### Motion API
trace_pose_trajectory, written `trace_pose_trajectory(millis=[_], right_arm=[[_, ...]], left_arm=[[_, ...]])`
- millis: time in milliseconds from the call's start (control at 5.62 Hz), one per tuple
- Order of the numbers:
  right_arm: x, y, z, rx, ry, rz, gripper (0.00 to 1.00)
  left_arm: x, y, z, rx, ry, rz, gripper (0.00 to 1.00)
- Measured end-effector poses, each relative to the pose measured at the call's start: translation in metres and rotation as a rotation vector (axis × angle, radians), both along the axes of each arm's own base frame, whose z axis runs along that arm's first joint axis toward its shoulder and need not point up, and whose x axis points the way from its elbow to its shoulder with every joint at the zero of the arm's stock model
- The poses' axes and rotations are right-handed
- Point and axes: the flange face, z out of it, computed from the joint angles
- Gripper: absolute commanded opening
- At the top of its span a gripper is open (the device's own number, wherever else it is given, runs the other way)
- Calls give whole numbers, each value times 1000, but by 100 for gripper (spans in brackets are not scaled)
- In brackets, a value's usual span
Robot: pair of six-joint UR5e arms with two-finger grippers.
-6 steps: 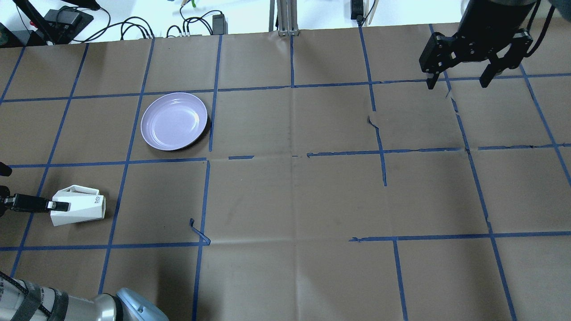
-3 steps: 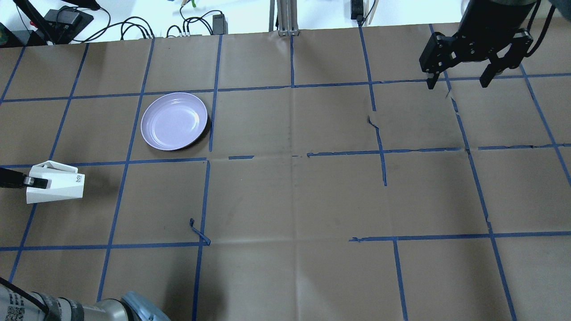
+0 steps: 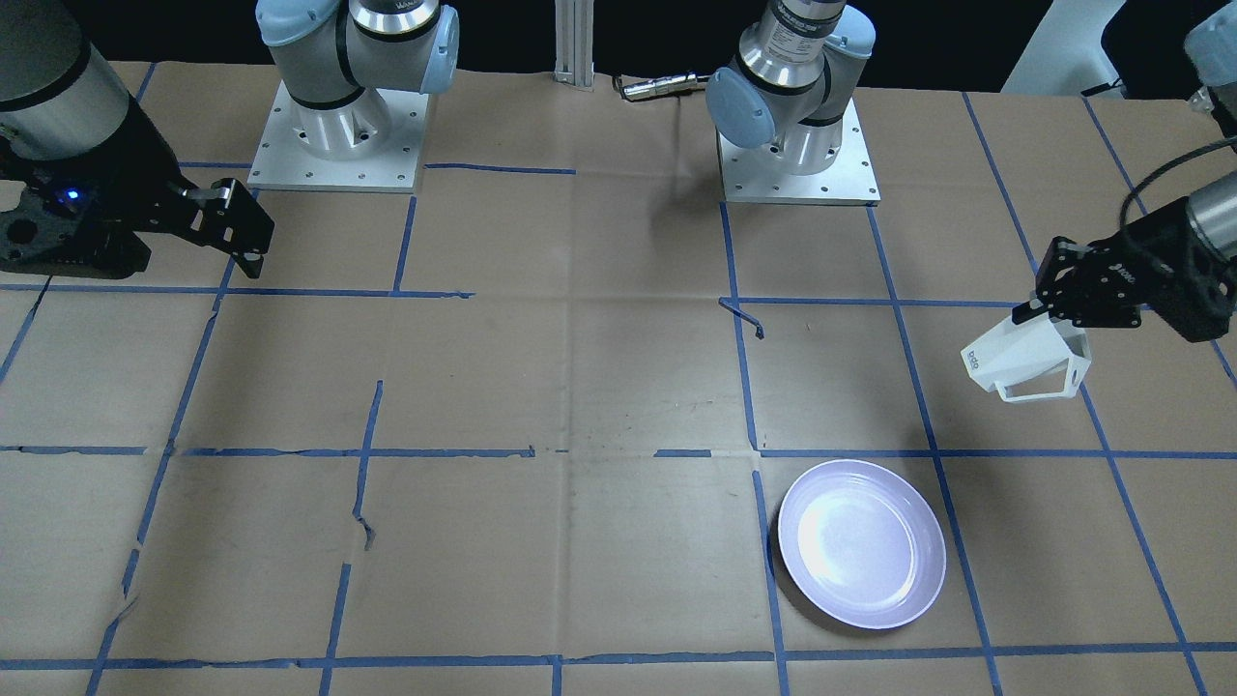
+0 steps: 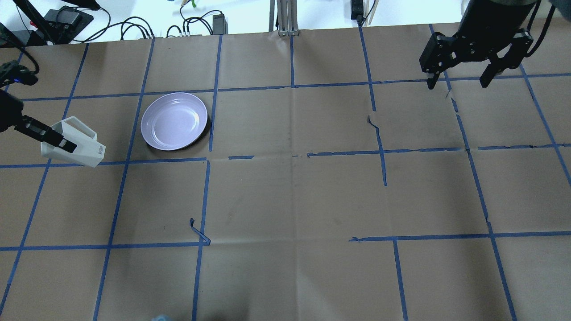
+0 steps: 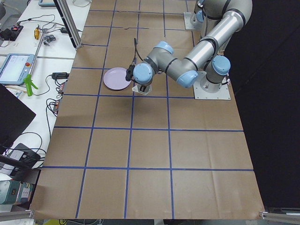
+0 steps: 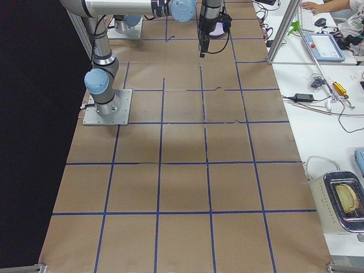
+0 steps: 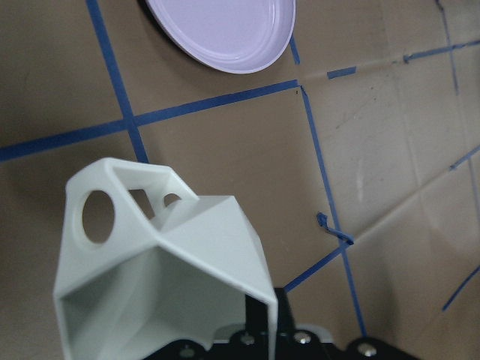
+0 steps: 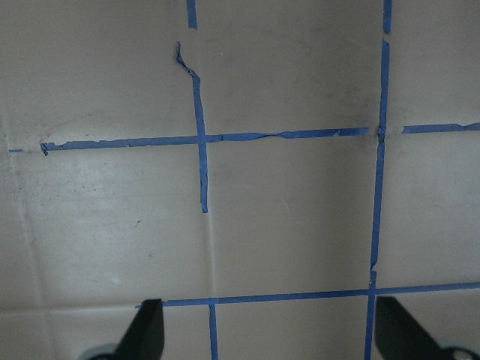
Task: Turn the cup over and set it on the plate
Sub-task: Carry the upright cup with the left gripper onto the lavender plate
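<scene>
Next, my left gripper lets go of the white faceted cup in the middle of the lavender plate point(image 3: 863, 533) point(image 7: 223, 7).
The white faceted cup point(image 4: 76, 145) hangs in the air, tilted on its side, base with dark logo toward the plate. My left gripper point(image 4: 55, 137) is shut on its rim wall. It also shows in the front view point(image 3: 1026, 356) and fills the left wrist view point(image 7: 165, 270), open mouth toward the camera, handle up. The lavender plate point(image 4: 174, 121) lies bare on the table, to the right of the cup in the overhead view; it also shows in the front view point(image 3: 862, 543) and left wrist view point(image 7: 222, 31). My right gripper point(image 4: 458, 83) is open and empty, high at the far right.
Brown paper with a blue tape grid covers the table point(image 4: 294, 196). A loose curl of tape point(image 4: 198, 232) sticks up near the middle left. Cables and devices point(image 4: 134, 24) lie beyond the far edge. Both arm bases point(image 3: 338, 126) stand at the robot's side.
My left gripper has lifted the cup off the table and carried it toward the far side, closer to the plate, tilting it. The right arm has not moved.
</scene>
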Motion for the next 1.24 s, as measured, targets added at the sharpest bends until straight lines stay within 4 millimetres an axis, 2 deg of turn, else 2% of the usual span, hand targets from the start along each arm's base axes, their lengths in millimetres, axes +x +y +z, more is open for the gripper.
trace_pose_trajectory(millis=[178, 356, 533, 889, 1244], right_arm=[[0, 0, 0, 0, 0, 0, 100], [0, 0, 0, 0, 0, 0, 100], [0, 0, 0, 0, 0, 0, 100], [0, 0, 0, 0, 0, 0, 100], [0, 0, 0, 0, 0, 0, 100]], left_arm=[[-61, -25, -3, -37, -154, -69, 0], [-112, -48, -20, -73, -247, -94, 1], [-145, -68, -48, -99, -280, -105, 1], [-170, -93, -101, -102, -289, -75, 5], [-182, -95, -121, -80, -288, -18, 6]])
